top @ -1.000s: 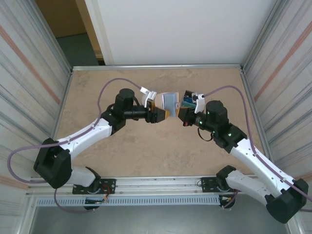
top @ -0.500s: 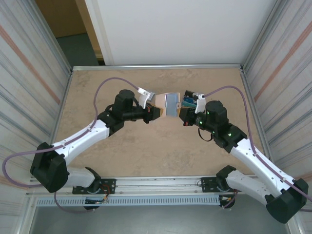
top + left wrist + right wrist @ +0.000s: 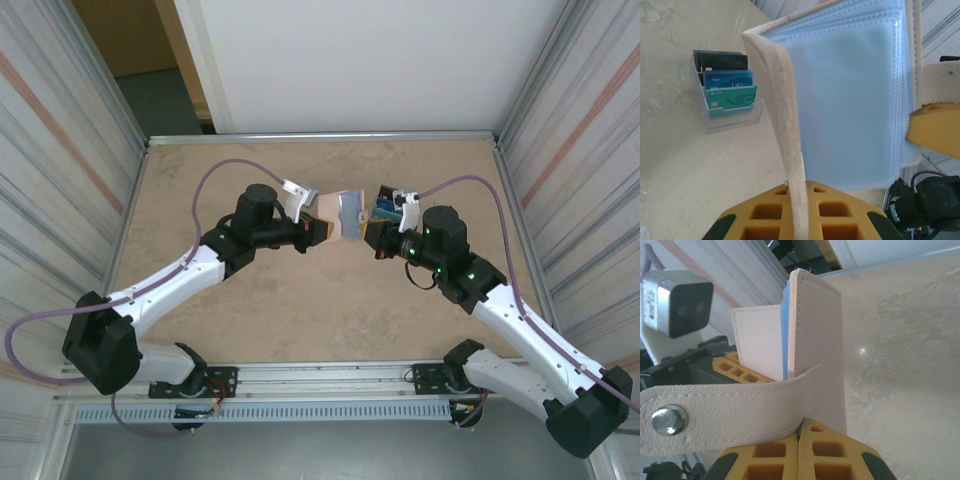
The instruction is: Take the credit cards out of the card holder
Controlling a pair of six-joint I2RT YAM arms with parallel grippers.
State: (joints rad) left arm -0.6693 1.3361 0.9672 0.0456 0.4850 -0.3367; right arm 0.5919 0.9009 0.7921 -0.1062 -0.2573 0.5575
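I should open my right gripper, as it pins the stack of clear sleeves against its tan cover, and take the cover (image 3: 816,350) with fewer sleeves to uncover a card.
The tan card holder (image 3: 345,212) hangs above the table between both grippers, spread partly open. My left gripper (image 3: 318,229) is shut on the edge of its left cover (image 3: 790,150). The pale blue clear sleeves (image 3: 850,100) face the left wrist camera and look blank. My right gripper (image 3: 800,425) is shut on the other tan cover (image 3: 817,340), just beside the snap tab (image 3: 715,415). Three credit cards (image 3: 730,87), dark, blue and teal, stand in a clear tray on the table.
The clear tray (image 3: 385,207) sits on the beige table just behind my right gripper. The right gripper's yellow finger (image 3: 935,130) shows past the sleeves. A raised metal rim (image 3: 320,137) borders the table, with walls close on both sides.
My left gripper, open beside the card holder a second ago, has closed on its left cover. The right gripper has kept its hold and barely moved.
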